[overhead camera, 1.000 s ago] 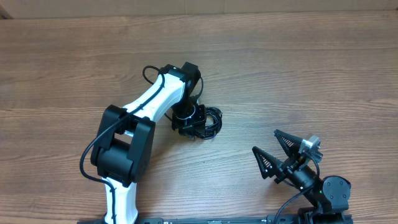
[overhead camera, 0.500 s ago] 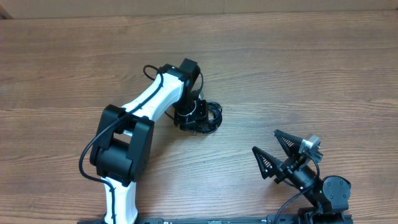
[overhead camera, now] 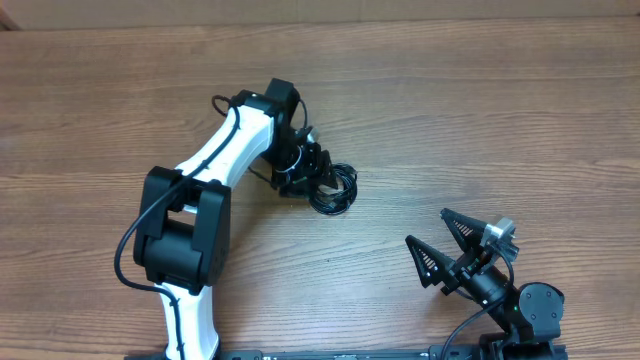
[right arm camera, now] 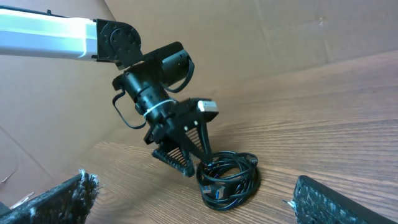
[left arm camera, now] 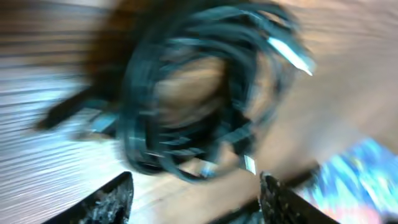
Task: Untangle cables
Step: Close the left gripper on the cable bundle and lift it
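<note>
I should close my left gripper on the black cables (overhead camera: 352,189) (right arm camera: 249,188) next and lift them off the table; it's too early to close my right gripper on them.
The cables (overhead camera: 336,189) lie as one coiled bundle of thin black cords on the wooden table. They also show in the right wrist view (right arm camera: 229,178), with a silver-tipped plug in the coil, and blurred in the left wrist view (left arm camera: 199,93). My left gripper (overhead camera: 308,168) is open, tilted down just left of the coil, with its fingertips at the coil's edge and bare wood between its jaws (left arm camera: 196,202). It also shows in the right wrist view (right arm camera: 186,149). My right gripper (overhead camera: 447,250) is open and empty, raised at the front right and well apart from the coil.
The white left arm (overhead camera: 215,165) reaches from the front left across the table. A cardboard wall (right arm camera: 261,37) stands behind the table's far edge. The right arm's base (overhead camera: 530,310) sits at the front right corner.
My left arm has swung left and back, so its gripper moved from over the coil to the coil's left edge. The coil has barely shifted. The right arm has not moved.
</note>
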Motion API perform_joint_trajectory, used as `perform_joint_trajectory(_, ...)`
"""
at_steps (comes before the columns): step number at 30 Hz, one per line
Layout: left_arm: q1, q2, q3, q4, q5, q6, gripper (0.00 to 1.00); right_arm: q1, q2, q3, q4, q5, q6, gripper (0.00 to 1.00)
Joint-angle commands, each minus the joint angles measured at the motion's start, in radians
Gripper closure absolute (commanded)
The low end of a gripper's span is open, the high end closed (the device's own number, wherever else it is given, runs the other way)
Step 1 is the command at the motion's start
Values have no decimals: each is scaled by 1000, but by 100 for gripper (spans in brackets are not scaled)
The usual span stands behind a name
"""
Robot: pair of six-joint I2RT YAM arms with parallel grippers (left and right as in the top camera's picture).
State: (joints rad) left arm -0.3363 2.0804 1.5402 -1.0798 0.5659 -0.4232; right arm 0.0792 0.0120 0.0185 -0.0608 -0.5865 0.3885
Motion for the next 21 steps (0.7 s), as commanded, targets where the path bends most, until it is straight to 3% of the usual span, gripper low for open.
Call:
perform_joint_trajectory(1,-35,-12,-1,16,-207,-146,34,-1,-5,-10,6,13,-4,0)
perform_joint_trajectory(3,-76,-12,-16,69,-264,-175,36,-1,-5,-10,5,13,-4,0)
perform_joint_trajectory(7,-119,-12,-18,94,-335,-195,49,-1,-5,-10,5,13,-4,0)
perform_joint_trajectory(12,-131,-12,-18,82,-388,-206,59,-1,-5,-10,5,13,-4,0)
perform_joint_trajectory(14,-131,-12,-18,74,-390,-206,71,-1,-5,-10,5,13,-4,0)
perform_joint_trajectory(16,-129,-13,-18,62,-389,-204,94,-1,-5,-10,5,13,-4,0)
perform_joint_trajectory(21,-127,-26,5,-7,-374,-151,96,-1,-5,-10,5,13,-4,0)
